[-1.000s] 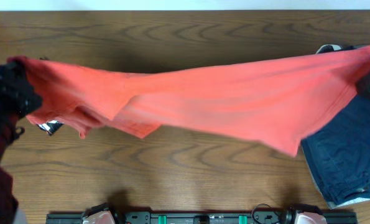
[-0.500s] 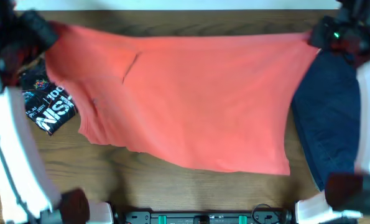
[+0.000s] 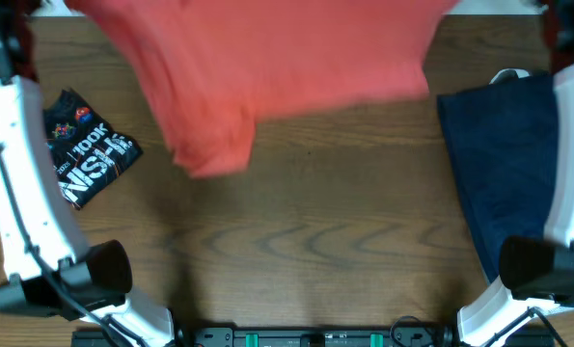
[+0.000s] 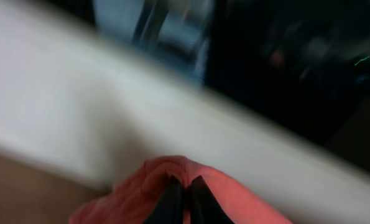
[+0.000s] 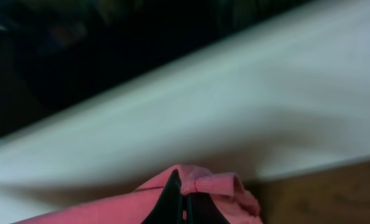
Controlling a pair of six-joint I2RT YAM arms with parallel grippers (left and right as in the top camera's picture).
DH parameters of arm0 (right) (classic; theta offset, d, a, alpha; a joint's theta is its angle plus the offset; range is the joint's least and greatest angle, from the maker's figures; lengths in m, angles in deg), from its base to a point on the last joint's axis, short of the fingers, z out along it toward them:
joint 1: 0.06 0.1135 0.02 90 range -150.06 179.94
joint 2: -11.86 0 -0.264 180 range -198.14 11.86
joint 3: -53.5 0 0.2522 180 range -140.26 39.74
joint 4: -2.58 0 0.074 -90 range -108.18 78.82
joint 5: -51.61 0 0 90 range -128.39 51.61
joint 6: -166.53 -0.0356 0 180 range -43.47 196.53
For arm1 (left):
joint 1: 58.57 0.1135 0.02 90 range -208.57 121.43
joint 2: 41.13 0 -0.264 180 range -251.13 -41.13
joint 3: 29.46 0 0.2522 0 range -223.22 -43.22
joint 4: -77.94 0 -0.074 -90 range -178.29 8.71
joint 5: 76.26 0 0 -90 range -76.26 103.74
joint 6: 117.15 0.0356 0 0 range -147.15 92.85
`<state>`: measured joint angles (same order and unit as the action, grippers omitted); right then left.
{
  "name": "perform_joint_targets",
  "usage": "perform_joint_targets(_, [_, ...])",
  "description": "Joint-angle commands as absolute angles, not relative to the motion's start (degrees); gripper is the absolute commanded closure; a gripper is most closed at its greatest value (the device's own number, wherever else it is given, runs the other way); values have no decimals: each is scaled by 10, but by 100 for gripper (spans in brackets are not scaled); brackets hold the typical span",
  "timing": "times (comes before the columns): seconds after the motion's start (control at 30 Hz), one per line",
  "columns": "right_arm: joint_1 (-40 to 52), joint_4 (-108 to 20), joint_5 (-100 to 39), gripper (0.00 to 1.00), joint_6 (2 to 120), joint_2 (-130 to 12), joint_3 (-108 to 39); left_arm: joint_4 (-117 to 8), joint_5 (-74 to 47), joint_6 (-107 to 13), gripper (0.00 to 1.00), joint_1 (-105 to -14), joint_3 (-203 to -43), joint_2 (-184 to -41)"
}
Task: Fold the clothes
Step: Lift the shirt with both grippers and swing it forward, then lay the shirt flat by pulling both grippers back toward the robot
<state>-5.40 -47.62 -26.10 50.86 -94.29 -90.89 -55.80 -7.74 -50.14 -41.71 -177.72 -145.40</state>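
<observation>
My right gripper is going to let go of the coral-red T-shirt's hem, now held up over the table's far part, over the shirt's own fabric next to the navy garment.
The coral-red T-shirt [image 3: 277, 67] hangs spread out over the far part of the table, held up at both top corners, its lower edge in the air above the wood. My left gripper [image 4: 185, 186] is shut on one bunched corner of it [image 4: 141, 193]. My right gripper [image 5: 183, 186] is shut on the other corner, at a hemmed edge [image 5: 216, 183]. Both grippers are beyond the top edge of the overhead view. The navy garment [image 3: 499, 183] lies flat at the right. The black printed tee [image 3: 86, 159] lies folded at the left.
The wooden table [image 3: 315, 251] shows bare grain in the middle and front. My white left arm [image 3: 26, 193] runs along the left edge and my white right arm [image 3: 571, 164] along the right, over the navy garment. A pale wall lies behind the table.
Both grippers have carried the red T-shirt away from me toward the table's far edge. The black tee and more of the navy garment are now uncovered.
</observation>
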Motion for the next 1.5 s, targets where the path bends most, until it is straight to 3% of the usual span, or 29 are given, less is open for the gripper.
perform_joint_targets(0.0, [-73, -527, -308, 99, 510, -922, -988, -552, -83, -519, 94, -393, -1877, -1425])
perform_joint_targets(0.17, [-73, -667, -341, 99, 539, -924, -1006, -417, -131, -494, 94, -389, -1917, -1419])
perform_joint_targets(0.43, [-53, -874, -369, 99, 604, -969, -937, -49, -116, -399, 94, -390, -1876, -1450])
perform_joint_targets(0.6, [-37, -933, -369, 99, 613, -994, -825, 45, -94, -383, 94, -390, -1770, -1477])
perform_joint_targets(1.0, [-36, -934, -346, 99, 603, -995, -528, 44, -70, -346, 94, -390, -1409, -1452])
perform_joint_targets(1.23, [-43, -935, -345, 99, 610, -985, -442, -13, 6, -377, 94, -383, -1212, -1333])
perform_joint_targets(1.47, [-48, -926, -355, 99, 609, -927, -392, -33, 42, -423, 94, -333, -1139, -1181])
